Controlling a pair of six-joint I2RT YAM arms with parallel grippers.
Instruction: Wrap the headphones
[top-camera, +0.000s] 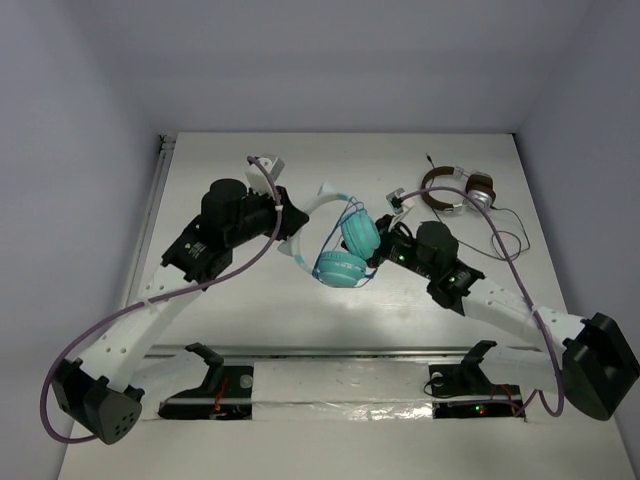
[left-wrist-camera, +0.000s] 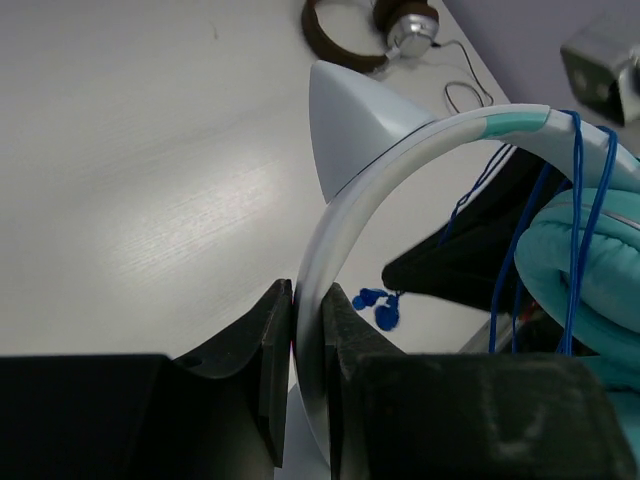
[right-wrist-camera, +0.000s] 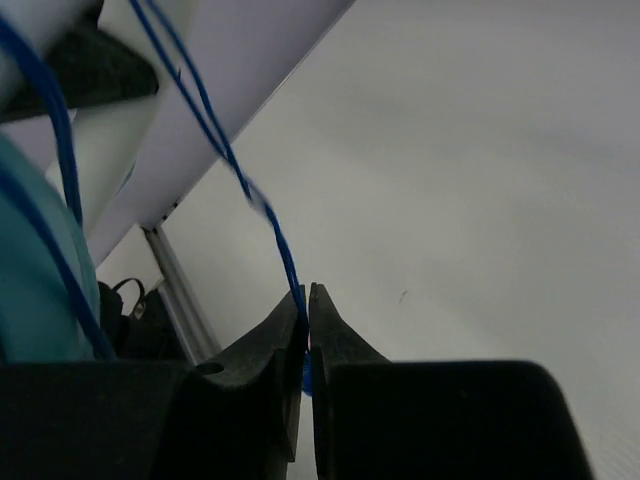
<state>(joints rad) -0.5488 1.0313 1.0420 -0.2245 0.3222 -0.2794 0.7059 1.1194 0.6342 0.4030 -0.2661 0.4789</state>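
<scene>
Next, my left gripper sets the teal headphones down on the bare middle of the white table (top-camera: 357, 243).
The teal headphones (top-camera: 345, 250) are held up over the middle of the table, ear cups hanging low and right. My left gripper (top-camera: 288, 232) is shut on their pale headband (left-wrist-camera: 345, 215), which runs up between its jaws. Several turns of the dark blue cable (left-wrist-camera: 575, 200) cross the teal ear cup (left-wrist-camera: 590, 270). My right gripper (top-camera: 385, 248) sits just right of the cups and is shut on the blue cable (right-wrist-camera: 275, 240), which runs taut from its jaws up to the headphones.
Brown-banded headphones with silver cups (top-camera: 455, 190) lie at the back right with a thin dark cord (top-camera: 505, 240) looping toward my right arm. A metal rail (top-camera: 340, 352) runs along the near edge.
</scene>
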